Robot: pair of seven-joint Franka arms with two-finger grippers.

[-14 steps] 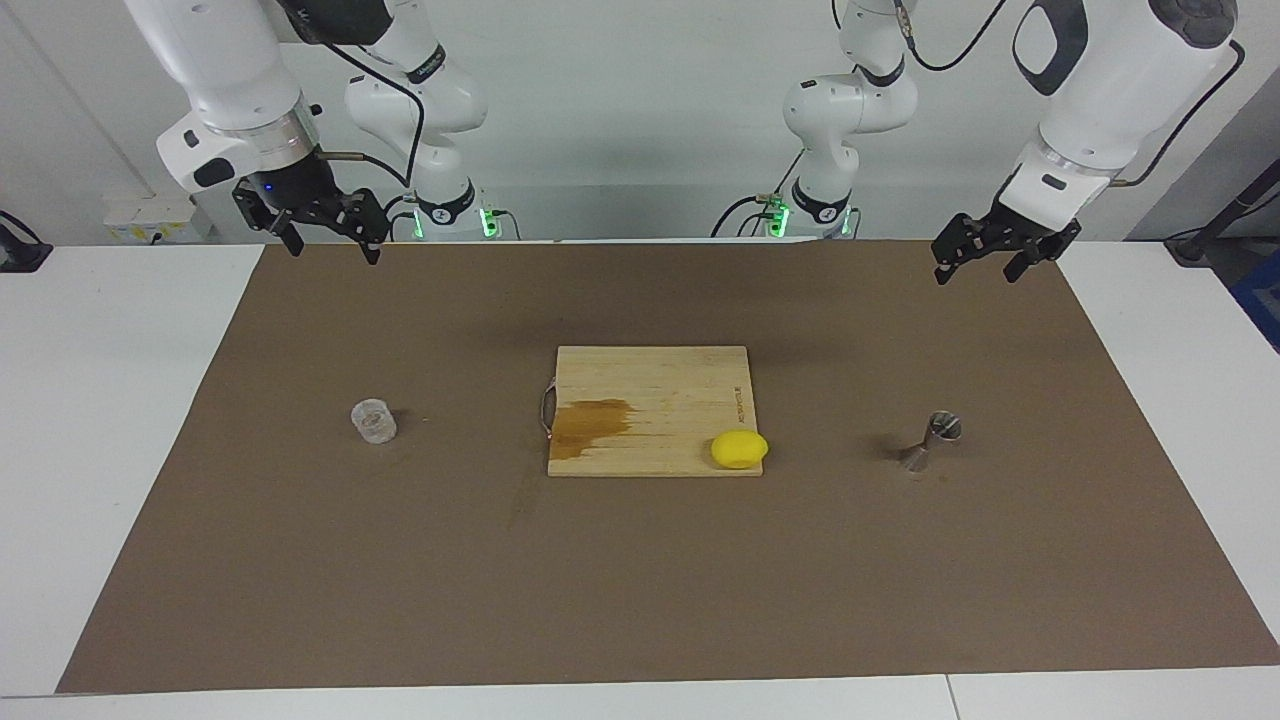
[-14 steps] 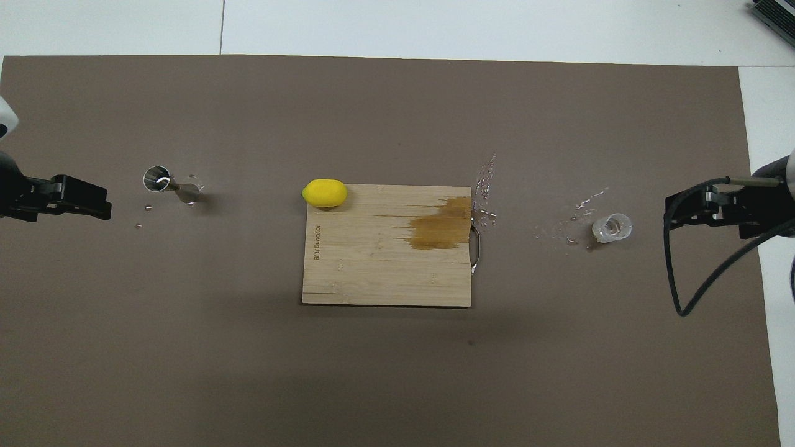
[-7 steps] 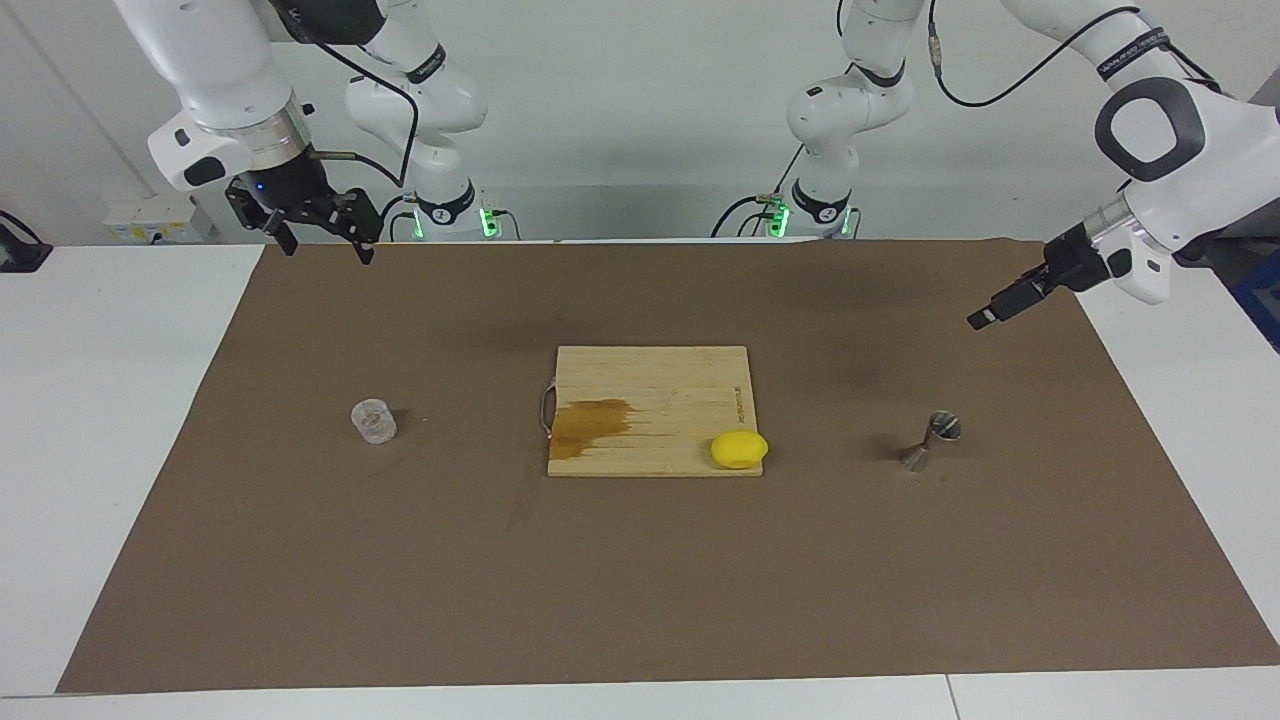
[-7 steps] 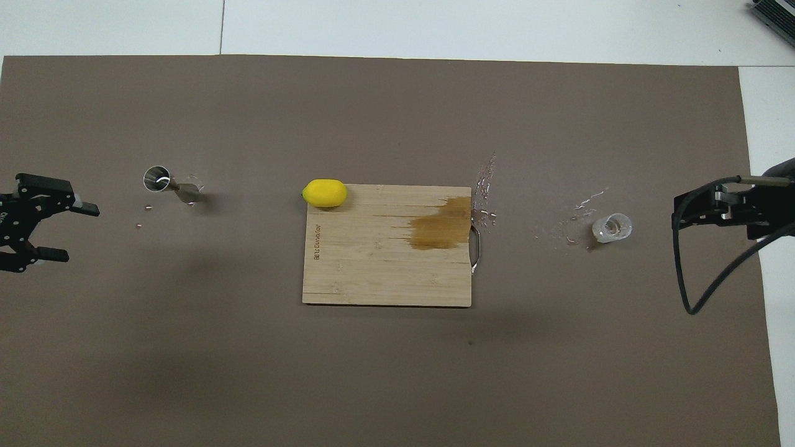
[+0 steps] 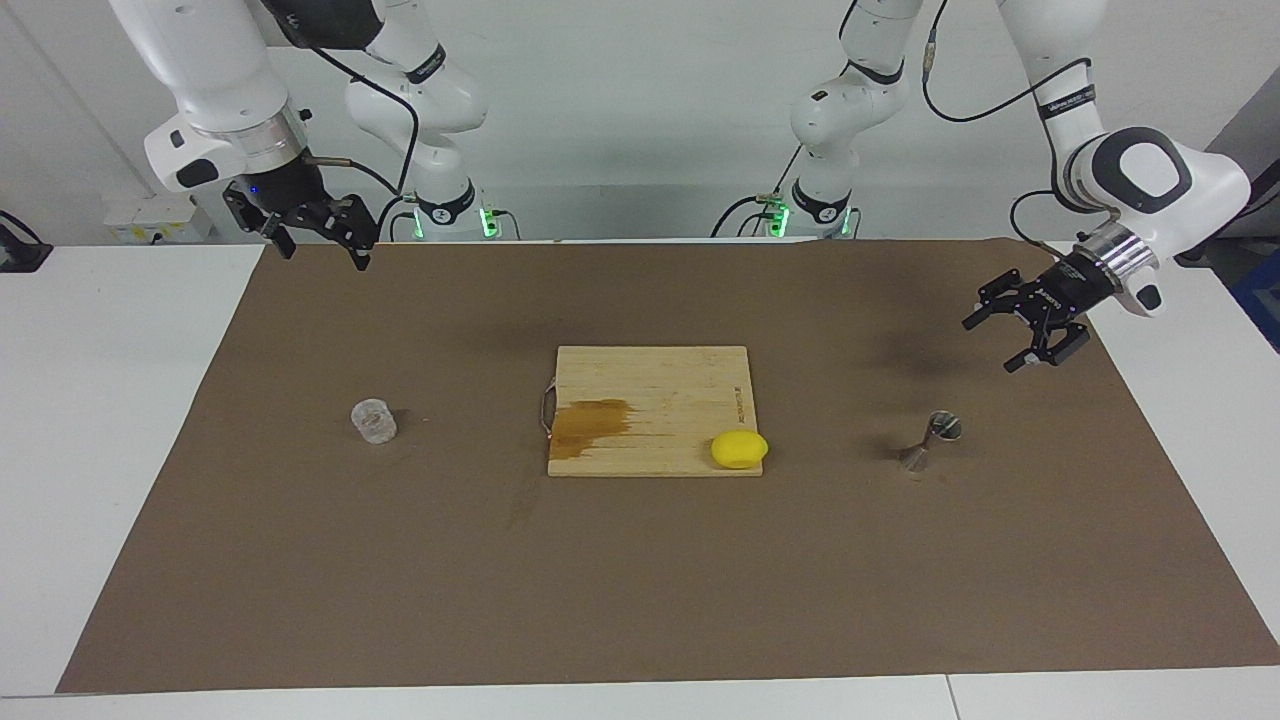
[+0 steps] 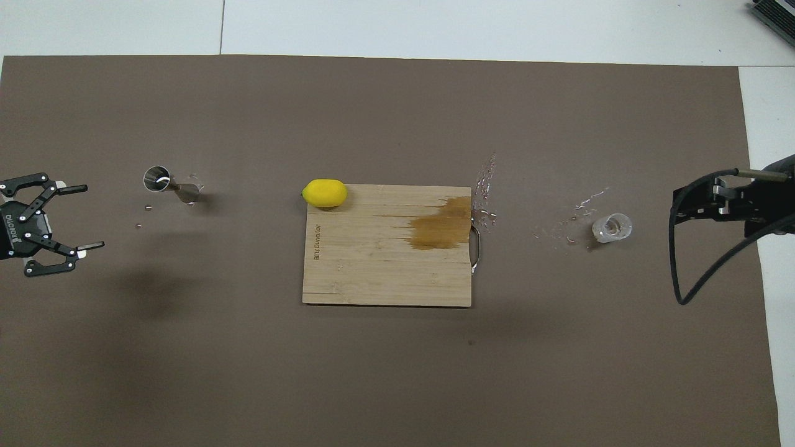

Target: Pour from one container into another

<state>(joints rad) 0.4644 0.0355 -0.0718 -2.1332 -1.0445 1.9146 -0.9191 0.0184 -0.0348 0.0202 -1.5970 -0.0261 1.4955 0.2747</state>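
Observation:
Next, the left gripper closes around the upper half [image 6: 163, 182] of the steel hourglass jigger, just below its open top.
The small clear cup [image 5: 373, 421] stands upright on the brown mat toward the right arm's end of the table; it also shows in the overhead view [image 6: 612, 227]. The steel hourglass jigger [image 5: 930, 440] stands on the mat toward the left arm's end, also in the overhead view [image 6: 169, 185]. My left gripper [image 5: 995, 342] is open and empty in the air over the mat beside the jigger, apart from it; from overhead [image 6: 87, 217] its fingers are spread wide. My right gripper [image 5: 322, 256] is open and empty, high over the mat's edge, well away from the cup, also overhead [image 6: 678, 210].
A wooden cutting board [image 5: 690, 380] with a dark wet stain lies mid-mat. A yellow lemon [image 5: 739, 449] sits on its corner farther from the robots, toward the left arm's end. Water drops [image 6: 574, 214] lie on the mat by the cup, the board's handle and the jigger.
My left gripper has come down and turned, moving outward toward the left arm's end of the mat. The right gripper has barely shifted. Cup, jigger, board and lemon have not moved.

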